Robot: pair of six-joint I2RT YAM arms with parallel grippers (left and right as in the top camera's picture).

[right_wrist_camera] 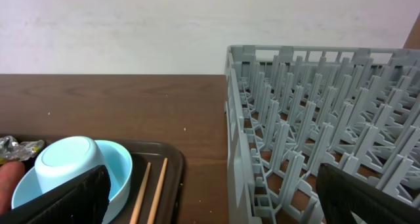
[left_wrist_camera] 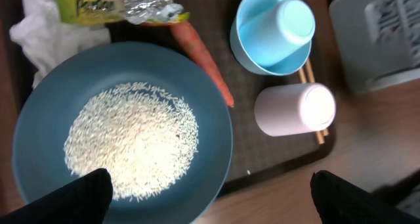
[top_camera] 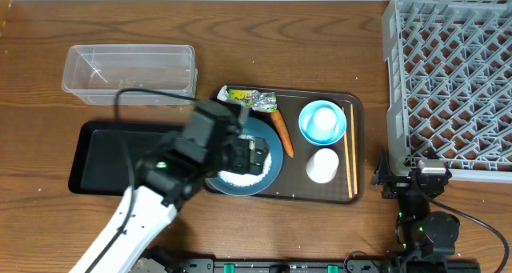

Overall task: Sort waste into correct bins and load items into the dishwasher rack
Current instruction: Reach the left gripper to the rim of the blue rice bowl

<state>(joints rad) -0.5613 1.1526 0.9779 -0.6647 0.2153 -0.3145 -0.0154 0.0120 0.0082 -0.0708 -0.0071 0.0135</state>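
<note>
My left gripper is to close next on the blue plate-bowl's rim (top_camera: 282, 158) (left_wrist_camera: 231, 142) near the pointed end of the carrot, on the side that faces the white cup.
The wide blue plate-bowl (top_camera: 274, 170) (left_wrist_camera: 216, 138) holds white rice grains (top_camera: 242, 177) (left_wrist_camera: 131, 138) on the brown serving tray (top_camera: 358, 105). My left gripper (top_camera: 256, 154) (left_wrist_camera: 210, 198) is open, hovering over the plate's near rim, one finger above the rice. Beside the plate lie an orange carrot (top_camera: 282, 134) (left_wrist_camera: 203, 56), a green-and-yellow wrapper (top_camera: 248, 99) (left_wrist_camera: 111, 4) and a white tissue (left_wrist_camera: 39, 30). My right gripper (top_camera: 404, 175) (right_wrist_camera: 210, 191) is open and empty by the grey dishwasher rack (top_camera: 452, 81) (right_wrist_camera: 315, 138).
A light-blue bowl (top_camera: 339, 122) (left_wrist_camera: 246, 50) (right_wrist_camera: 118, 171) holds an upturned cup. A white cup (top_camera: 322, 165) (left_wrist_camera: 295, 109) and wooden chopsticks (top_camera: 350, 149) (right_wrist_camera: 147, 191) lie on the tray's right side. The black tray (top_camera: 104, 157) and clear tub (top_camera: 132, 71) sit at the left.
</note>
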